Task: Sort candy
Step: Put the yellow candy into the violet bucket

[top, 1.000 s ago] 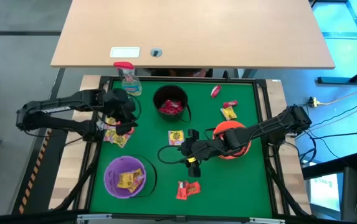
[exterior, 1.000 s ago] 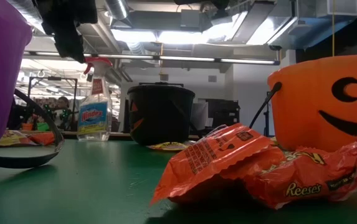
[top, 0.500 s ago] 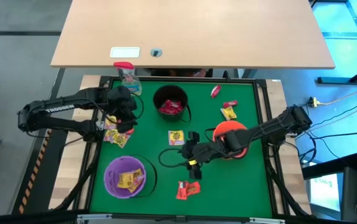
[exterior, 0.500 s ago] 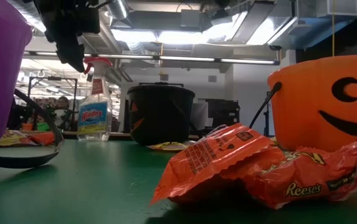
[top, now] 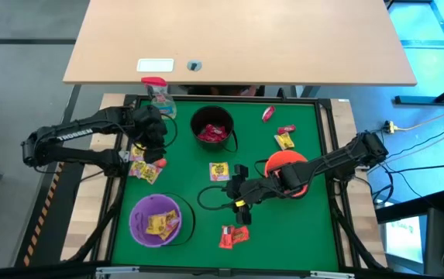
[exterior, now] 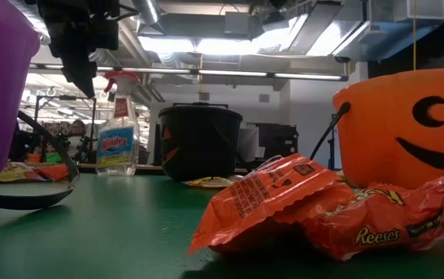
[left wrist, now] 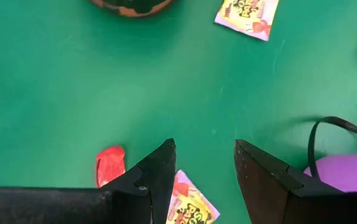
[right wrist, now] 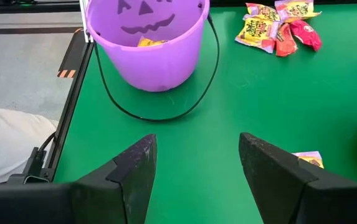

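My left gripper closes next on the pile's yellow packet [top: 137,152] farthest from the violet bucket, beside the black rail.
Candy lies loose on the green table: a pile of yellow and red packets [top: 142,168] at the left, one yellow packet [top: 219,170] in the middle, orange-red packets [top: 233,235] near the front, and three sweets [top: 283,133] at the far right. My left gripper [top: 153,151] hovers above the left pile, open and empty [left wrist: 204,146]; a red sweet [left wrist: 109,165] and a yellow packet [left wrist: 190,205] lie below it. My right gripper [top: 235,190] is open and empty [right wrist: 197,140] at mid-table, facing the purple bucket [right wrist: 144,37].
The black bucket [top: 212,128] holds red candy, the purple bucket [top: 158,219] holds yellow candy, and the orange bucket [top: 287,172] lies under my right arm. A spray bottle [top: 160,99] stands at the far left corner. The purple bucket's black handle [left wrist: 334,124] lies on the table.
My left gripper has shifted a little toward the table's far edge above the left candy pile and has turned slightly. No candy has moved.
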Controlling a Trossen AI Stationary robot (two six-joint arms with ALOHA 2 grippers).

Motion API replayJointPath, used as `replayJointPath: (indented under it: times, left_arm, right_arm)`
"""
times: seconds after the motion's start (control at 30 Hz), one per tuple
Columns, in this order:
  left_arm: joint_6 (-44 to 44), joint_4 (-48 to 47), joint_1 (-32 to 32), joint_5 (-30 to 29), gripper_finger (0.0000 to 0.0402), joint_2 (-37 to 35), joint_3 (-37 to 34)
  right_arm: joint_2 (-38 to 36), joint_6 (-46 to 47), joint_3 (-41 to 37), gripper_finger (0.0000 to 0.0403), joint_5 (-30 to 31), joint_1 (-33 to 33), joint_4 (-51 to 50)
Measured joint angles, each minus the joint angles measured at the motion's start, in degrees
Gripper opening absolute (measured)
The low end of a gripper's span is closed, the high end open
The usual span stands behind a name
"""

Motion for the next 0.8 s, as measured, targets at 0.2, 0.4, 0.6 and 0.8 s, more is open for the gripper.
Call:
replayJointPath:
  times: [0.2,0.4,0.6,0.8]
  left_arm:
    - [0.51,-0.91,1.52,-0.24,0.0151,-0.01,0.0]
    - [0.42,-0.15,3.87,0.05,0.0151,-1.02,-4.87]
    - [-0.04,2.73,7.26,6.39,0.0151,-4.63,-11.29]
    - [-3.08,2.93,9.45,5.49,0.0151,-6.98,-10.42]
  right_arm:
    - [0.0,0.0,0.0,0.0225,0.02,-0.02,0.0]
    - [0.0,0.0,0.0,0.0225,0.04,0.0,0.0]
    - [0.02,-0.02,0.0,0.0225,0.07,-0.02,0.0]
    - [0.02,-0.37,0.0,0.0225,0.09,-0.19,0.19]
